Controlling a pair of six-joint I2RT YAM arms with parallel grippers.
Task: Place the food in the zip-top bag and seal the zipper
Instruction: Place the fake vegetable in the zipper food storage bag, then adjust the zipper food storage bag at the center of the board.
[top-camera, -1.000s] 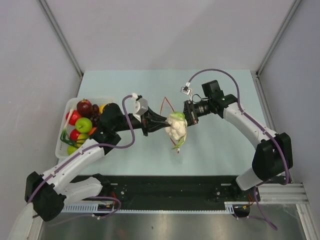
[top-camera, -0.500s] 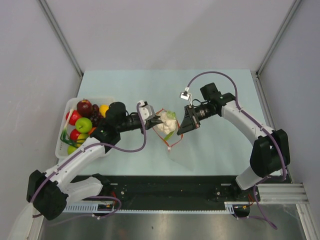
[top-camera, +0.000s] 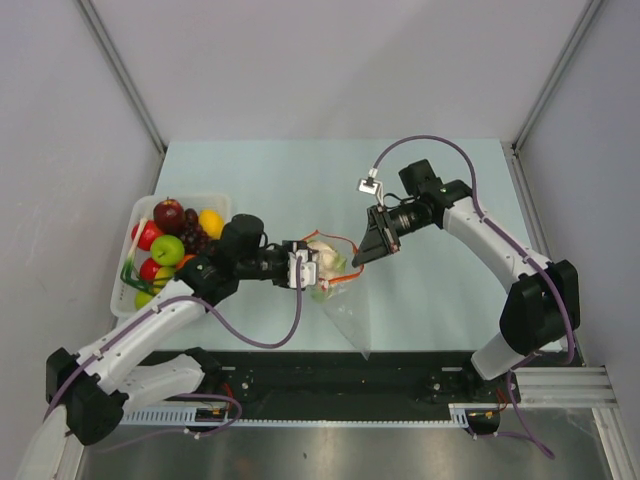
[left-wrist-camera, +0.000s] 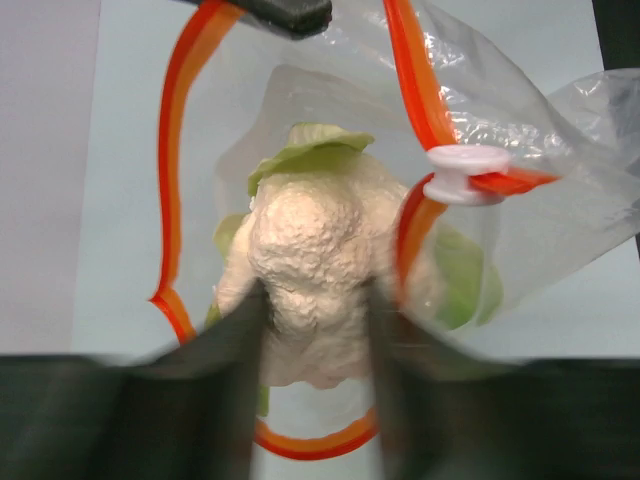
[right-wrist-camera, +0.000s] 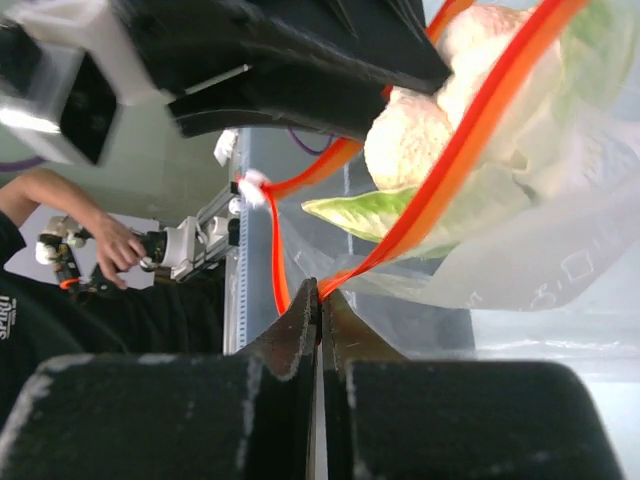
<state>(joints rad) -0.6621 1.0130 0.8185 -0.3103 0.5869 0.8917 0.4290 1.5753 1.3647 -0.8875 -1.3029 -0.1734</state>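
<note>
I can see the cauliflower sits shallow in the bag's opening, so next I take the zipper's loose edge (left-wrist-camera: 316, 446) with my left gripper and lift the bag before I fetch more food.
A whitish cauliflower with green leaves (top-camera: 322, 258) (left-wrist-camera: 315, 270) sits in the mouth of the zip-top bag (top-camera: 345, 315) (left-wrist-camera: 560, 200). My left gripper (top-camera: 308, 265) (left-wrist-camera: 312, 300) reaches into that mouth, its blurred fingers (left-wrist-camera: 225, 370) spread open on either side of the lump. The orange-red zipper (top-camera: 340, 240) (left-wrist-camera: 170, 200) loops open around it, with a white slider (left-wrist-camera: 462, 172) at one end. My right gripper (top-camera: 358, 258) (right-wrist-camera: 320, 290) is shut on the zipper edge (right-wrist-camera: 470, 140) and holds the mouth up. More food lies in the tray: green apple (top-camera: 167, 249), red apple (top-camera: 168, 213), grapes (top-camera: 190, 235).
The white tray (top-camera: 190, 197) stands at the table's left edge, beside the left arm's elbow. The bag's clear body hangs down towards the near edge of the pale mat (top-camera: 440, 180). A person's hand (right-wrist-camera: 115, 245) shows in the background of the right wrist view.
The left gripper carried the cauliflower into the bag's mouth and its fingers have spread. The right gripper stayed shut on the zipper edge, holding the mouth open; the bag now drapes downward.
</note>
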